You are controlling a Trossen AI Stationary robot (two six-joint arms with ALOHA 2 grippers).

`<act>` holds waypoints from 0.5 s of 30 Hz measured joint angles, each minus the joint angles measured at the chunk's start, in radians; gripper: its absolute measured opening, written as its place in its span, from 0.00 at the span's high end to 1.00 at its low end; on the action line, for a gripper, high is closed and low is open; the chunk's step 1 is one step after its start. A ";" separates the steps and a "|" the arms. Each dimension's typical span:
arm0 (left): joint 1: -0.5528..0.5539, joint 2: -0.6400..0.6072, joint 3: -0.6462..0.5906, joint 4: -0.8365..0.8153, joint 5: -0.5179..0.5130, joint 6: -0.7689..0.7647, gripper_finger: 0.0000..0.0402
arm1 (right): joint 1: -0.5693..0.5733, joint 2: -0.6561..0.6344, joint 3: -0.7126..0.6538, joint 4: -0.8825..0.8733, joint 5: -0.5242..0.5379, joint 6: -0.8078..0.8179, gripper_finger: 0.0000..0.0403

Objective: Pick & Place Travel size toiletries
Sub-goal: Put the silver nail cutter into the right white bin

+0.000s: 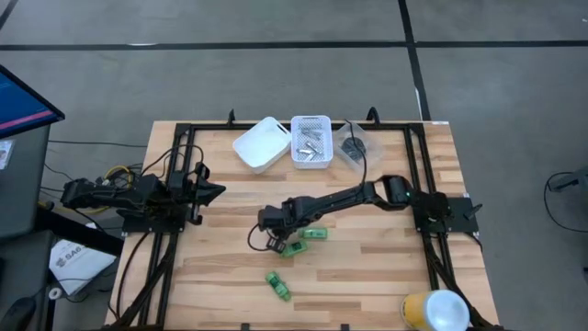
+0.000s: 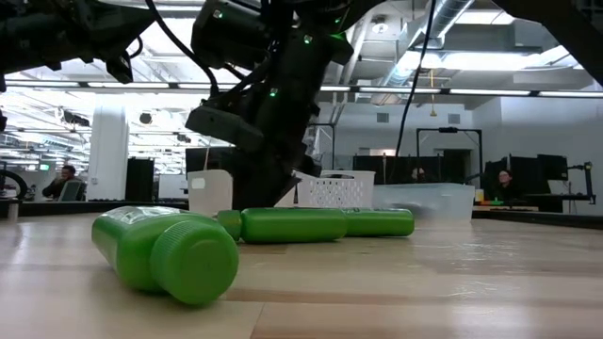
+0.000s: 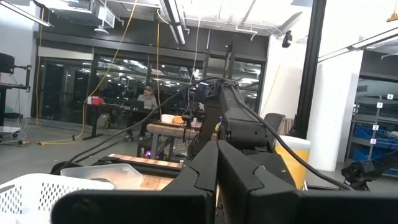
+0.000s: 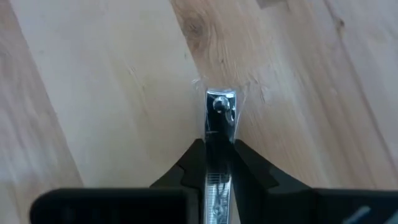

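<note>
I need to release the slim silvery item, now above the table's bare middle, from my right gripper among the silvery items in the white mesh basket (image 1: pixel 309 148).
My right gripper (image 4: pixel 219 146) is over the middle of the table (image 1: pixel 273 232), shut on a slim silvery-grey metal item (image 4: pixel 220 112) above bare wood. Three bright green bottles lie on their sides nearby: two just right of the gripper (image 1: pixel 315 234) (image 1: pixel 294 248) and one nearer the table's near edge (image 1: pixel 278 285). In the low view the green bottles (image 2: pixel 170 250) (image 2: pixel 292 224) lie in front of the dark arm. My left gripper (image 3: pixel 217 165) waits shut at the table's left side (image 1: pixel 209 191). My right gripper pinches the slim silvery item between its two fingers, coming from above and pointing down. The item's free end (image 4: pixel 220 102) sticks out past the fingertips (image 4: pixel 249 158) toward the wood. I cannot tell whether that end touches the table.
At the far edge stand a tilted white bin (image 1: pixel 262 142), a white mesh basket (image 1: pixel 311 140) holding silvery items, and a clear tub (image 1: pixel 354 142) with something dark in it. A yellow and white object (image 1: pixel 436 311) sits at the near right corner. People sit in the room behind.
</note>
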 joint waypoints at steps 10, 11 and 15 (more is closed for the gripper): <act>0.000 0.000 0.000 0.000 0.000 0.000 1.00 | -0.062 -0.019 0.111 -0.054 -0.042 -0.108 0.90; 0.000 0.000 0.000 0.000 0.000 0.000 1.00 | -0.071 -0.028 0.129 -0.054 -0.042 -0.123 0.90; 0.000 0.000 0.000 0.000 0.000 0.000 1.00 | -0.114 -0.086 0.153 -0.076 -0.049 -0.199 0.90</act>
